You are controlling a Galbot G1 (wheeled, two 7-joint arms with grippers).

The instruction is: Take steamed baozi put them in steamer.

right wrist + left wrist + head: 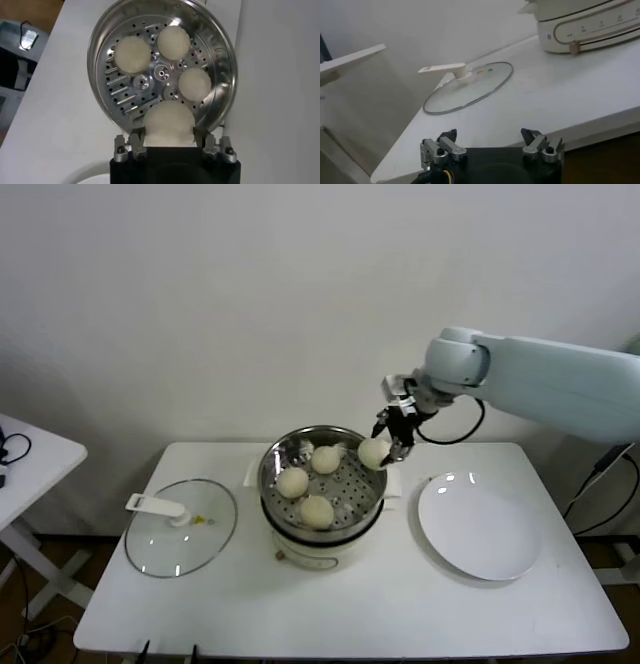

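The robot's right gripper needs to release the baozi on the steamer's bare bottom on the side [353, 485] [154, 106] facing the plate.
The steamer [272, 474] is a shiny perforated basket on a white cooker base at the table's middle. Three off-white baozi lie inside it [325, 459] [292, 482] [317, 511], also in the right wrist view [132, 52] [174, 42] [194, 83]. My right gripper [386, 446] hangs over the steamer's right rim, shut on a fourth baozi [373, 452], which fills the space between the fingers [169, 124]. My left gripper [490, 142] is parked low beyond the table's front-left edge, open and holding nothing.
A glass lid with a white handle [181, 526] lies left of the steamer [469, 86]. An empty white plate [482, 526] sits to the right. A second white table [30, 459] stands at far left. The cooker base [580, 25] shows in the left wrist view.
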